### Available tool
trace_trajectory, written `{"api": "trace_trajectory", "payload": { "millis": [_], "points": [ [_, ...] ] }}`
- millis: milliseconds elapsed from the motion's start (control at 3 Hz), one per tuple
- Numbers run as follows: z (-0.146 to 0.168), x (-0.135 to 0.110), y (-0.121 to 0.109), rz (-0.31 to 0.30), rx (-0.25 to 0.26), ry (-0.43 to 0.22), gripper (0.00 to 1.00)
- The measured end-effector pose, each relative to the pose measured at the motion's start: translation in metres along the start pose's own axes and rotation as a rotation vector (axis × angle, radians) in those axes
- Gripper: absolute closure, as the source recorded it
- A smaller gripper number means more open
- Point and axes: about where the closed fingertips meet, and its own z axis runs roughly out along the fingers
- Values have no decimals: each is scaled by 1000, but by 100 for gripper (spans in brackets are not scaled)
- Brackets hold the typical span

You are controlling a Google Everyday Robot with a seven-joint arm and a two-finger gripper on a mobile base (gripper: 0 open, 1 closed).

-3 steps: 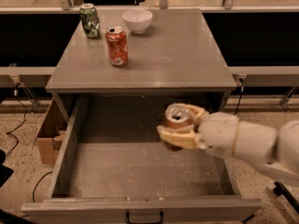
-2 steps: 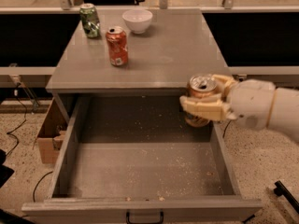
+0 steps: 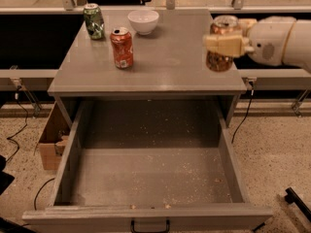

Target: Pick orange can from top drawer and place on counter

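Note:
Next, my gripper lets go of the orange can on the bare counter (image 3: pixel 180 59) next to the red can, nearer than the white bowl. The orange can is now held above the counter's edge.
My gripper (image 3: pixel 227 39) is shut on the orange can (image 3: pixel 219 57), a dull orange-brown speckled can with a silver top. It holds the can upright in the air over the right edge of the counter (image 3: pixel 160 67), a little above the surface. One tan finger (image 3: pixel 224 44) wraps across the can's front. The top drawer (image 3: pixel 150 178) is pulled fully open below. Its crumb-flecked floor holds nothing. Its black handle (image 3: pixel 149 225) shows at the bottom edge.
A red can (image 3: pixel 121 48), a green can (image 3: pixel 93 21) and a white bowl (image 3: pixel 143 21) stand on the counter's back left. A cardboard box (image 3: pixel 52 140) sits on the floor left of the cabinet. Cables lie at left and right.
My gripper has lifted the orange can out of the drawer and carried it up and to the right, to above the counter's right edge.

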Motion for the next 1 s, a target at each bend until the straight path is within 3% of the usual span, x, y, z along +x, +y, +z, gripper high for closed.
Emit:
{"api": "trace_trajectory", "payload": {
  "millis": [333, 667, 1000],
  "points": [
    [46, -27, -47, 32, 37, -49, 100],
    [91, -36, -79, 50, 58, -105, 100],
    [137, -15, -96, 56, 55, -108, 100]
  ]
}}
